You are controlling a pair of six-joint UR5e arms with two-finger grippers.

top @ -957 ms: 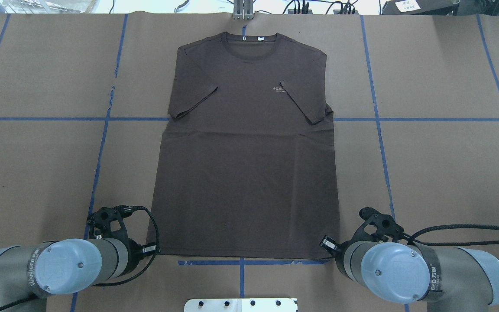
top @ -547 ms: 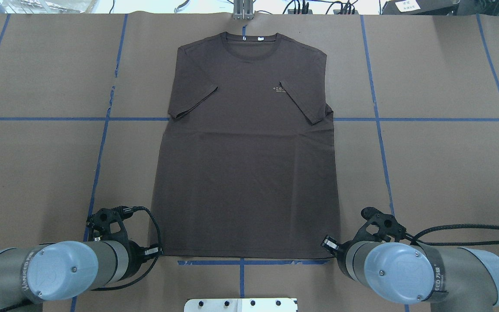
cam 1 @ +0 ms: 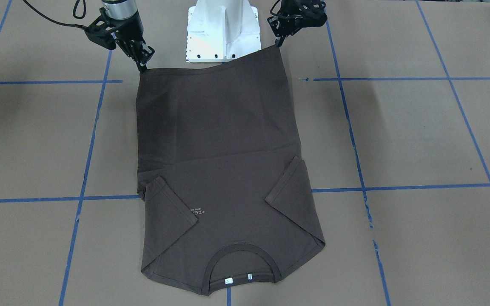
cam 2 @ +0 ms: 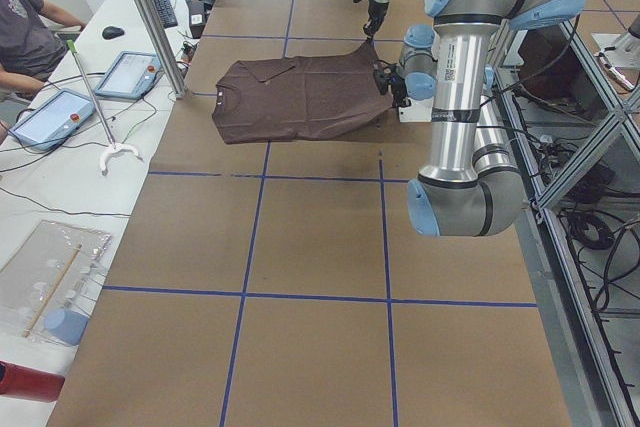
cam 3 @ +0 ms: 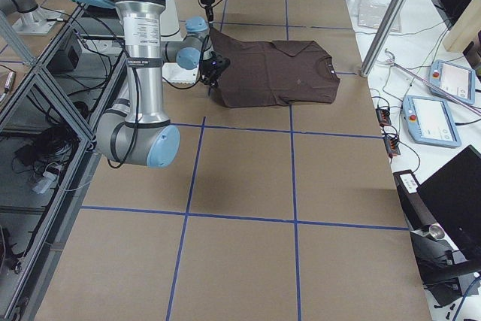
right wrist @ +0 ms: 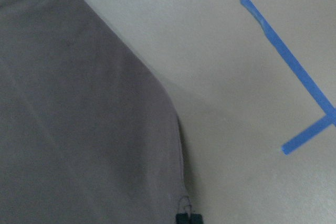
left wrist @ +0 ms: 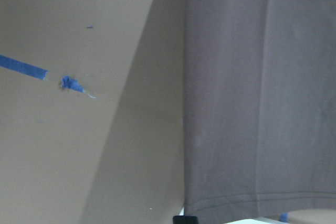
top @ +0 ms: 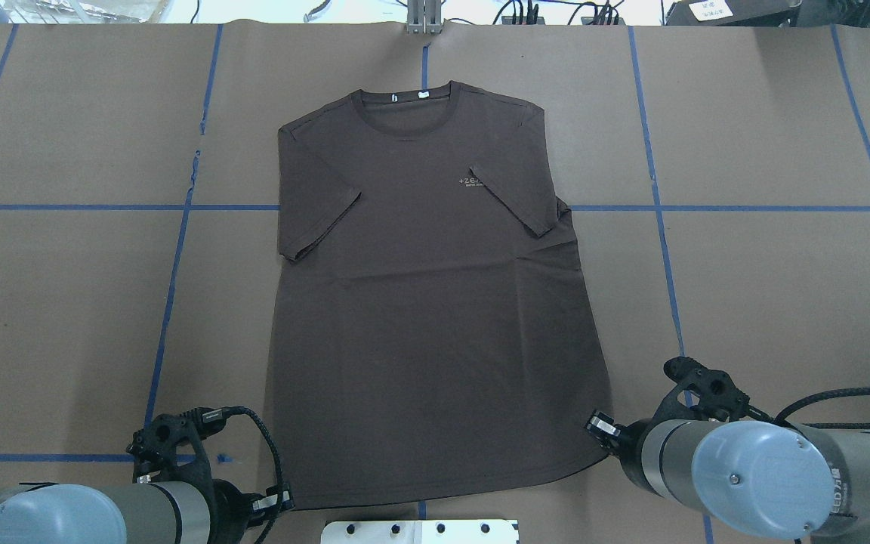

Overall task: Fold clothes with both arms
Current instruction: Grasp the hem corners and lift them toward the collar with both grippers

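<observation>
The robot's left gripper will release the T-shirt's hem corner on the T-shirt's shoulder corner (cam 1: pixel 324 240) next to the collar, over the edge of the folded sleeve.
The dark grey-brown T-shirt (top: pixel 427 302) lies face up on the brown paper, collar at the far side, sleeves folded in over the chest. Pale lettering (top: pixel 469 182) shows on the chest. My left gripper (top: pixel 284 500) is shut on the hem's left corner. My right gripper (top: pixel 595 427) is shut on the hem's right corner. In the front-facing view the hem hangs raised off the table between the left gripper (cam 1: pixel 278 42) and the right gripper (cam 1: pixel 143 68). The upper part of the shirt (cam 1: pixel 228 221) lies flat. Each wrist view shows a shirt edge (left wrist: pixel 252 103) (right wrist: pixel 79 119).
The white pedestal (cam 1: pixel 223 29) stands just behind the raised hem. Blue tape lines (top: pixel 171 287) grid the brown paper. A metal post (top: pixel 424 19) stands at the far edge. Tablets (cam 2: pixel 55 112) and a seated person (cam 2: pixel 20 27) are beyond the far side.
Both grippers have risen with the hem corners, and the left one has also drawn back toward the robot's base. The whole shirt has slid toward the robot and slightly left, its collar now away from the far edge.
</observation>
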